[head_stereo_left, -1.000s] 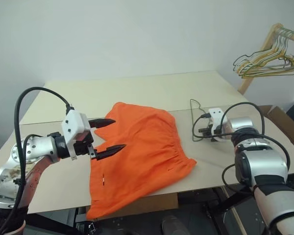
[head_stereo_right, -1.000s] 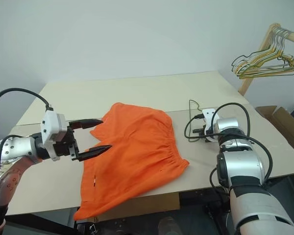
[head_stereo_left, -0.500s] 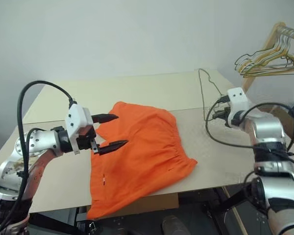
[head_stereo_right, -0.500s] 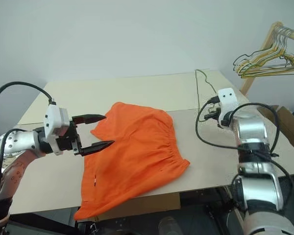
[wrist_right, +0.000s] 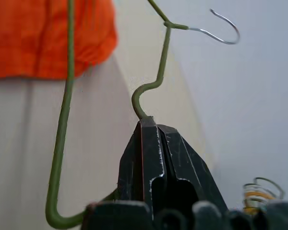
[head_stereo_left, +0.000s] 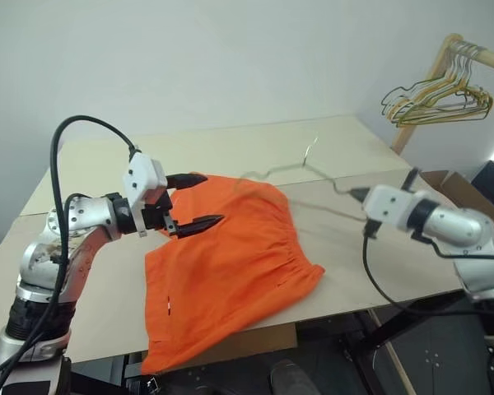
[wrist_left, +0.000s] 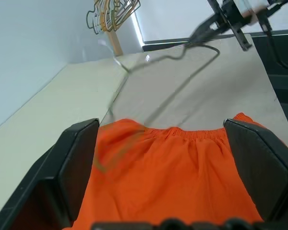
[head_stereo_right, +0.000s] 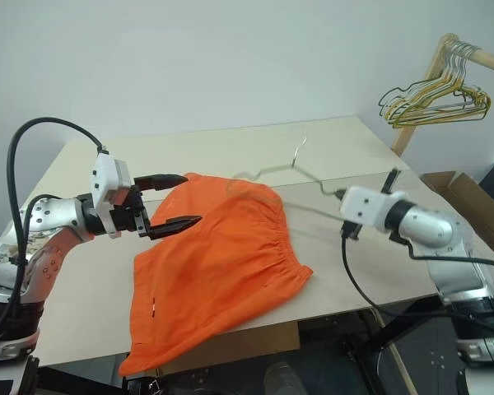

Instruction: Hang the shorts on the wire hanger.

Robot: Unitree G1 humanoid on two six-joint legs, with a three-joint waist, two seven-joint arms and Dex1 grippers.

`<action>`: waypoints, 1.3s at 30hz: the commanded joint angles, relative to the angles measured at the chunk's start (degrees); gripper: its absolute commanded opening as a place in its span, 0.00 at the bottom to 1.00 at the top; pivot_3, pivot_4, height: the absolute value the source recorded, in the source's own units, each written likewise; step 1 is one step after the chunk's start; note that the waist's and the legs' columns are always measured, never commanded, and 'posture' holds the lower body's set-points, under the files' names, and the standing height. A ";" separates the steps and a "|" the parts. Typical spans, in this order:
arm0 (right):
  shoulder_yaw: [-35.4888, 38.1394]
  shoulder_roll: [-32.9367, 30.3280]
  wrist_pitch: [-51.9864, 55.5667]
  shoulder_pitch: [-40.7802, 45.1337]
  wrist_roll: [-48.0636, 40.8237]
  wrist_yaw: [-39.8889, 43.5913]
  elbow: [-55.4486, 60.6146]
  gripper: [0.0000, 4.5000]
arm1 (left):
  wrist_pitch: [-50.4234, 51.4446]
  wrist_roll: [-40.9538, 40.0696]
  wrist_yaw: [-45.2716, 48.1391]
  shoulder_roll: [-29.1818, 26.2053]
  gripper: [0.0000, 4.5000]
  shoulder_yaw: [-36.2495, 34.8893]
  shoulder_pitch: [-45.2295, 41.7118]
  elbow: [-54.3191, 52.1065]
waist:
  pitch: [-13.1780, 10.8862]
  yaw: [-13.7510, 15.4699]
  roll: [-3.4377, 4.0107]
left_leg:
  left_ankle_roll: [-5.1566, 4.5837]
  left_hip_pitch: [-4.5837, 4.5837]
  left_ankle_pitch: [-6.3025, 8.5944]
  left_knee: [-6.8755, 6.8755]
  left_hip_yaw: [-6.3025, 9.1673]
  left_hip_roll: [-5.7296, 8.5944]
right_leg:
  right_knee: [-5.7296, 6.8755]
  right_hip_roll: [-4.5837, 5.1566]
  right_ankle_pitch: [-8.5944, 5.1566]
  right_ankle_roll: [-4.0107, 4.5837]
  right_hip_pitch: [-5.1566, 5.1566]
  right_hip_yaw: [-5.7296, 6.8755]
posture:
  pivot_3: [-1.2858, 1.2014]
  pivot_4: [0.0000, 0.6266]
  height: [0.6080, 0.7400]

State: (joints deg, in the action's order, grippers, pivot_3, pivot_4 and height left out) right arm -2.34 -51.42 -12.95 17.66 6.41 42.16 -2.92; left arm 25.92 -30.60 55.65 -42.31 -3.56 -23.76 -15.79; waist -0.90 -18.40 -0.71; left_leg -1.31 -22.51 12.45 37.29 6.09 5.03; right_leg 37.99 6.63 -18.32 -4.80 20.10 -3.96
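Observation:
My right gripper is holding the wire hanger beside its shoulder notch and the hanger's end is crooked, so I need to lower the hanger and grip it closer to its end corner (wrist_right: 58,218).
The orange shorts (head_stereo_left: 230,263) lie flat on the table (head_stereo_left: 230,148), one leg drooping over the front edge. My left gripper (head_stereo_left: 214,197) hovers open just over their back left corner, holding nothing. My right gripper (wrist_right: 151,120) is shut on the thin grey-green wire hanger (wrist_right: 161,62) at a bend near its shoulder's outer end. The wire hanger (head_stereo_right: 263,171) is lifted off the table and reaches from the right gripper (head_stereo_left: 354,195) toward the shorts' back edge, hook (head_stereo_left: 311,148) pointing up. In the left wrist view the hanger (wrist_left: 182,52) hangs beyond the waistband (wrist_left: 197,134).
A wooden rail (head_stereo_left: 445,58) at the back right carries a bunch of yellow, green and grey wire hangers (head_stereo_left: 432,99). A cardboard box (head_stereo_left: 454,185) stands beside the table's right edge. Bare tabletop lies behind and right of the shorts.
The right gripper has risen from the table, rolled and drawn back, lifting the hanger into the air toward the shorts. The left gripper has edged forward over the shorts.

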 commanded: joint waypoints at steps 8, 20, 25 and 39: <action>-0.61 -4.62 1.92 -5.87 -4.22 12.99 0.73 0.00 | -0.19 -0.37 0.49 -0.26 1.00 -1.02 0.32 -2.34 | 0.00 0.12 0.00 | -0.01 0.06 0.01 0.01 0.01 0.00 | -0.06 0.01 -0.01 -0.01 -0.09 0.02 | 0.40 0.00 1.00; -7.69 -2.53 19.83 -0.10 -1.80 21.81 -7.58 0.00 | 0.90 -1.54 2.14 -1.29 1.00 -1.14 1.73 -4.19 | 0.00 0.13 0.00 | 0.00 0.13 0.01 0.04 0.00 -0.01 | -0.12 0.01 -0.01 -0.01 -0.17 0.01 | 0.40 0.00 1.00; -8.93 -2.74 30.06 3.37 -3.07 26.44 -7.89 0.22 | 1.10 -2.02 1.89 -1.49 1.00 -1.54 3.28 -5.54 | 0.00 0.42 0.00 | 0.00 0.12 0.01 0.04 0.01 0.01 | -0.14 0.05 -0.01 -0.01 -0.18 0.02 | 0.40 0.00 1.00; -17.99 -2.16 58.69 12.95 0.96 30.91 -9.23 0.81 | 0.88 -1.94 1.40 -0.72 1.00 -1.49 5.15 -6.76 | 0.01 0.30 0.01 | 0.00 0.07 0.01 0.04 0.02 0.02 | -0.14 0.08 -0.01 -0.01 -0.12 0.02 | 0.40 0.00 1.00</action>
State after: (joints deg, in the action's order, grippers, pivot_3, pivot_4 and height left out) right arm -19.43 -54.03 42.96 29.57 6.46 73.45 -11.18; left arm 27.49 -31.73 57.26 -43.04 -3.81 -17.87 -21.63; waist -0.89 -18.09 -0.70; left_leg -1.31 -22.44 12.46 37.33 6.11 5.05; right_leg 37.84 6.70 -18.33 -4.81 19.98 -3.93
